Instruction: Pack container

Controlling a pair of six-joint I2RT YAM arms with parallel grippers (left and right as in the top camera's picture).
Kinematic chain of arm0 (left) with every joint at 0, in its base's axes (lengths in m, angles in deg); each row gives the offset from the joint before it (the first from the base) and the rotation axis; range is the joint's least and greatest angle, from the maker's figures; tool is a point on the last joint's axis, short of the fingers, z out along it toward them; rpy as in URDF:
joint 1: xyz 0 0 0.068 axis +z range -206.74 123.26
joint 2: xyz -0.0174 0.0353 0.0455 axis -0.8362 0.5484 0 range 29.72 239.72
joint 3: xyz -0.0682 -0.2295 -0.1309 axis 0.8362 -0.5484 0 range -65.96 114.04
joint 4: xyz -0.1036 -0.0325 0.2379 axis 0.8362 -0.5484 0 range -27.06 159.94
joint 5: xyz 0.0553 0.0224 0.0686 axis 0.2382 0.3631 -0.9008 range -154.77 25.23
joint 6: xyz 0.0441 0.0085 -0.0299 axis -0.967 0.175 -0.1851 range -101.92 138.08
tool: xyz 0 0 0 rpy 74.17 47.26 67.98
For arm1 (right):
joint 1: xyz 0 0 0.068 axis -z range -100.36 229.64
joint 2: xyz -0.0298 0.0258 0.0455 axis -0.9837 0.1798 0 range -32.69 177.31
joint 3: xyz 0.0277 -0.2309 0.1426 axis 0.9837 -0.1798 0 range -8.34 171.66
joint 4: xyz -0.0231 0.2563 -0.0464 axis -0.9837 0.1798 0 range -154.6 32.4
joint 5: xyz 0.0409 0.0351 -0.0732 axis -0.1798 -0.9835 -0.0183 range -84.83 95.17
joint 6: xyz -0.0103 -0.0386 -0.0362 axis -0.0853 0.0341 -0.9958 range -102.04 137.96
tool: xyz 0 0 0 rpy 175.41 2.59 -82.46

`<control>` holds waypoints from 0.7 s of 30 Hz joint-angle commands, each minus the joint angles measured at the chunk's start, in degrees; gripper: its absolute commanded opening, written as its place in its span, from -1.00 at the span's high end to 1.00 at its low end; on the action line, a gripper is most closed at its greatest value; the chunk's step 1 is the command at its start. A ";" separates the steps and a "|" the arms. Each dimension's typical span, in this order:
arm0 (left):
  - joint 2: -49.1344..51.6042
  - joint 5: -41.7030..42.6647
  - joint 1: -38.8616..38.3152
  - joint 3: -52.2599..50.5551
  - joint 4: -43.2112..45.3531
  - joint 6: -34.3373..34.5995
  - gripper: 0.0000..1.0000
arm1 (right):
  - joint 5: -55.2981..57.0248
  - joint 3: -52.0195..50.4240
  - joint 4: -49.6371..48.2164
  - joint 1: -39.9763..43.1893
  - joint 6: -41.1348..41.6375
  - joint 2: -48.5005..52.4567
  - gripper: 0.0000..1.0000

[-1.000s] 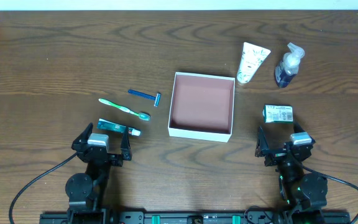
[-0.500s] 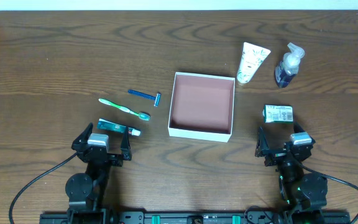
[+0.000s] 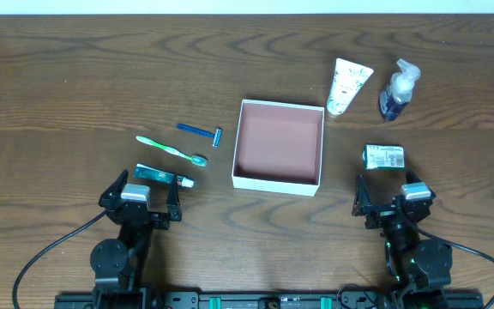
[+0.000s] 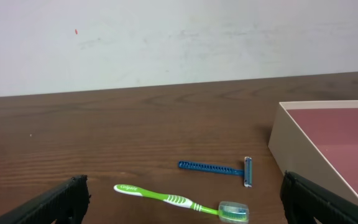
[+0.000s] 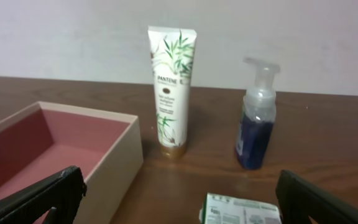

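I will shut my right gripper on the white Pantene tube's flat top end [image 3: 367, 70] [image 5: 192, 33]. The spot is at its corner toward the blue pump bottle.
The container [image 3: 319, 146], a shallow square box with white walls and a pinkish-brown inside, stands empty mid-table; its wall shows in the left wrist view [image 4: 303, 155] and in the right wrist view [image 5: 114, 158]. My left gripper [image 3: 141, 197] is open and empty near the front edge, just in front of a small teal tube [image 3: 163, 177]. A green toothbrush [image 3: 171, 150] [image 4: 179, 200] and a blue razor [image 3: 200, 131] [image 4: 219, 168] lie beyond. My right gripper [image 3: 391, 199] is open and empty, with the green-and-white packet [image 3: 384, 155] [image 5: 241, 210] just ahead.
A white Pantene tube [image 3: 348, 85] [image 5: 171, 87] and a blue pump bottle [image 3: 397, 90] [image 5: 256, 118] are at the back right, beyond the packet. A pale wall runs along the table's far edge.
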 commanded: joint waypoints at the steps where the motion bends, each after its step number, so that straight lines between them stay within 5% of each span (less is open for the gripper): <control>1: -0.28 0.83 0.28 -1.03 -1.88 0.04 -0.96 | -4.31 -0.11 -0.87 0.70 2.75 -0.37 -0.98; 15: -0.28 0.81 0.28 -1.03 -1.88 0.04 -0.96 | -7.37 4.59 0.35 0.70 6.56 0.15 -0.98; 21: -0.28 0.83 0.28 -1.03 -1.88 0.07 -0.96 | -10.95 14.73 4.87 0.70 7.17 9.70 -0.99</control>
